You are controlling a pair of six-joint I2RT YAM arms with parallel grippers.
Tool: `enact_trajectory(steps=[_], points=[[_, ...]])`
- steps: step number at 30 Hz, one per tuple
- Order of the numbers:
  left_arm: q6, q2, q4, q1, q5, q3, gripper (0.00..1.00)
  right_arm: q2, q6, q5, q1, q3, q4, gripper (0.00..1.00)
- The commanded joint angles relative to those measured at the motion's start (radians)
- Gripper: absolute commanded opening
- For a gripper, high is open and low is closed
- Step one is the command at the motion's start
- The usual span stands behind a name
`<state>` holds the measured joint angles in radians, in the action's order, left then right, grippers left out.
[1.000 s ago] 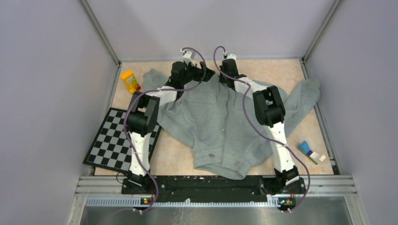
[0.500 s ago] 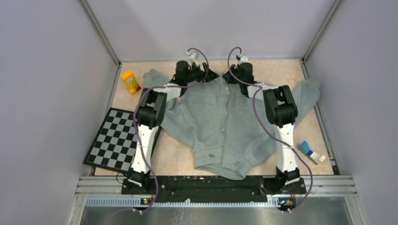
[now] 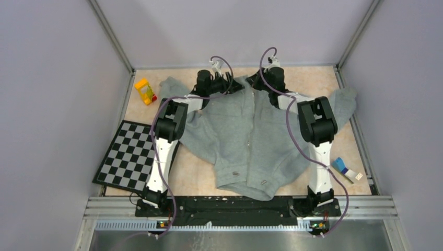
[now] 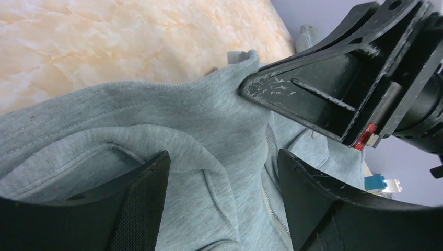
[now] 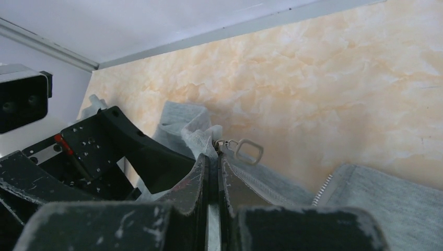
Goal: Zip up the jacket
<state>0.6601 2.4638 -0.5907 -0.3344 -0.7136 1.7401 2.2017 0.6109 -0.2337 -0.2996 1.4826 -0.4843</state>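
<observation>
The jacket's zipper edge is pinched by my right gripper beside the pull ring, so my left gripper needs to hold that edge before my right gripper takes the pull ring [image 5: 249, 151].
The grey fleece jacket [image 3: 245, 136] lies front up, collar at the far side, its zipper [image 3: 251, 130] running down the middle. My right gripper [image 3: 259, 83] is at the collar; in its wrist view the gripper [image 5: 213, 157] is shut on the jacket's collar edge just below the slider and its metal pull ring [image 5: 246, 150]. A separate strip of zipper teeth [image 5: 325, 185] shows to the right. My left gripper [image 3: 225, 84] is open over the collar's left half [image 4: 209, 136], with zipper teeth [image 4: 271, 204] between its fingers and the right gripper's black body [image 4: 334, 89] close by.
A yellow toy block [image 3: 144, 90] lies at the far left. A chessboard [image 3: 130, 157] lies under my left arm. A small blue and white object [image 3: 345, 168] lies at the near right. The jacket's sleeves reach to both sides, the right one [image 3: 342, 104] near the side wall.
My right gripper has moved up and slightly farther away with the collar edge. My left gripper has shifted slightly along the collar.
</observation>
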Motion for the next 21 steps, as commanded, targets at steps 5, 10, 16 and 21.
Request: enact_trajectory(steps=[5, 10, 16, 21], points=[[0.099, 0.062, -0.116, 0.003, -0.091, 0.081, 0.79, -0.063, 0.091, -0.003, -0.014, -0.027, -0.056, 0.0], [0.078, 0.078, -0.05, -0.007, -0.069, 0.115, 0.74, -0.07, 0.106, 0.006, -0.032, -0.022, -0.049, 0.0], [0.031, 0.083, -0.016, -0.024, -0.013, 0.15, 0.7, -0.097, 0.096, 0.074, -0.067, -0.03, -0.016, 0.0], [-0.014, 0.072, 0.022, -0.033, 0.018, 0.15, 0.67, -0.099, 0.112, 0.093, -0.078, -0.051, -0.012, 0.0]])
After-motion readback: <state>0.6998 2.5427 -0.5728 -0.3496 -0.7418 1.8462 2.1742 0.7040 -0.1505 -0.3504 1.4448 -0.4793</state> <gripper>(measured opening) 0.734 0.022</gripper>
